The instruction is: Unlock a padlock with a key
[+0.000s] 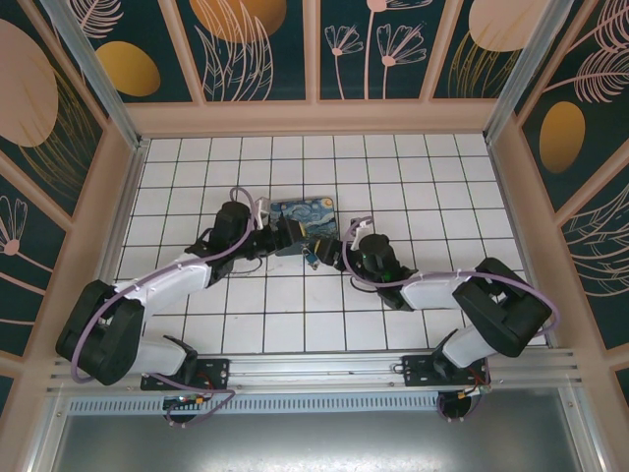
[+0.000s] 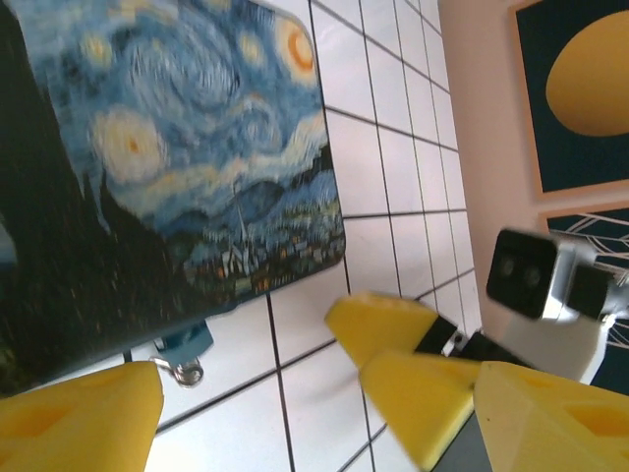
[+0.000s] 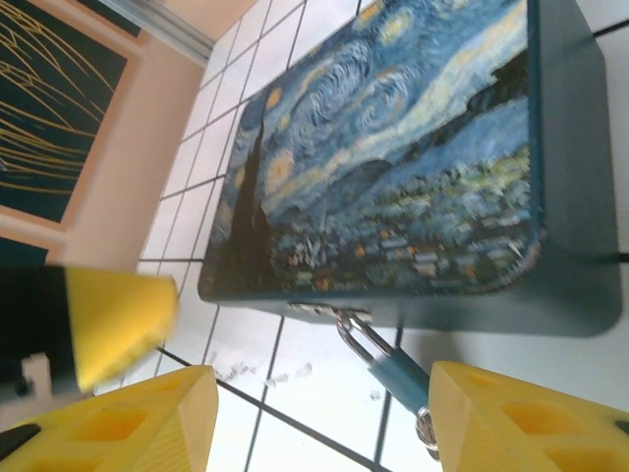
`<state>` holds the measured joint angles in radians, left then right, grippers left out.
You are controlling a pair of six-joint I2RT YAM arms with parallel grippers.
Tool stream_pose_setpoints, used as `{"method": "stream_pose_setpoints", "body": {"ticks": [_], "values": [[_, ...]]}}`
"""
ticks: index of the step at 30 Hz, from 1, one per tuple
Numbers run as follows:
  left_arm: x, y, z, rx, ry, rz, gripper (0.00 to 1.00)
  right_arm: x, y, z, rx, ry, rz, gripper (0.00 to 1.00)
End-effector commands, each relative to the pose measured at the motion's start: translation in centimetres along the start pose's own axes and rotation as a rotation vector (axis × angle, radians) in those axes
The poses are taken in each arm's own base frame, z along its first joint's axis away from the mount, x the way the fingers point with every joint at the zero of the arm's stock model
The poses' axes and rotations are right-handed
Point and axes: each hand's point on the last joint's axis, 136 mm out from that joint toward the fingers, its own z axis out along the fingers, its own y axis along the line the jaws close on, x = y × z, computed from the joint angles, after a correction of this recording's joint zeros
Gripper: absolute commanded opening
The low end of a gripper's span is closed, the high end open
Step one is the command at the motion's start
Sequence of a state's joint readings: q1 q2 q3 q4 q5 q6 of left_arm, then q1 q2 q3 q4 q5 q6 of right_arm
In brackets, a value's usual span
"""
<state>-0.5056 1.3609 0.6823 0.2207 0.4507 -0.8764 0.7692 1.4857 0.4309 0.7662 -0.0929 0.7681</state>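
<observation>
The padlock slants from the hasp toward one finger of the robot's right gripper, so the right gripper needs to line up with the shackle and grip the padlock body (image 3: 401,379).
The padlock (image 3: 396,378) has a bluish body, and its silver shackle (image 3: 356,338) is hooked through the hasp of the dark-blue swirl-painted box (image 3: 413,167). A small metal ring (image 3: 425,433) hangs at the padlock's lower end. The key itself I cannot make out. My right gripper (image 3: 324,433) is open, its right finger (image 3: 521,418) just beside the padlock body. My left gripper (image 2: 314,433) is open too, with nothing between its fingers. The padlock (image 2: 187,339) lies just beyond its left finger (image 2: 79,418). From above, both grippers (image 1: 288,236) (image 1: 336,254) meet at the padlock (image 1: 311,260).
The box (image 1: 303,221) rests on the white tiled floor (image 1: 295,315) mid-table. The right gripper's yellow fingers (image 2: 393,344) reach into the left wrist view, close to the left gripper. Patterned walls (image 1: 314,49) enclose the workspace.
</observation>
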Motion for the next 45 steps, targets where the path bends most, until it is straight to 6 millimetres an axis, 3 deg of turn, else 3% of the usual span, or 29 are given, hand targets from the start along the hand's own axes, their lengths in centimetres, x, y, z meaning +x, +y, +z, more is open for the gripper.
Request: {"method": "stream_pose_setpoints", "body": {"ticks": [1, 8, 18, 27, 45], "values": [[-1.8, 0.3, -0.4, -0.066, -0.036, 0.062, 0.84, 0.8, 0.0, -0.4, -0.021, 0.035, -0.072, 0.59], [-4.3, 0.9, -0.2, -0.15, -0.077, 0.117, 0.88, 2.1, -1.1, 0.9, 0.02, 0.114, -0.152, 0.58], [-6.6, 3.6, -0.6, -0.244, -0.099, 0.127, 0.89, 3.1, -2.2, 3.3, 0.056, 0.175, -0.182, 0.51], [-7.1, 5.1, -0.5, -0.261, -0.093, 0.106, 0.89, 3.6, -3.1, 4.5, 0.077, 0.206, -0.192, 0.48], [-7.5, 5.4, -0.1, -0.256, -0.088, 0.099, 0.9, 4.5, -3.4, 5.6, 0.063, 0.235, -0.176, 0.4]]}}
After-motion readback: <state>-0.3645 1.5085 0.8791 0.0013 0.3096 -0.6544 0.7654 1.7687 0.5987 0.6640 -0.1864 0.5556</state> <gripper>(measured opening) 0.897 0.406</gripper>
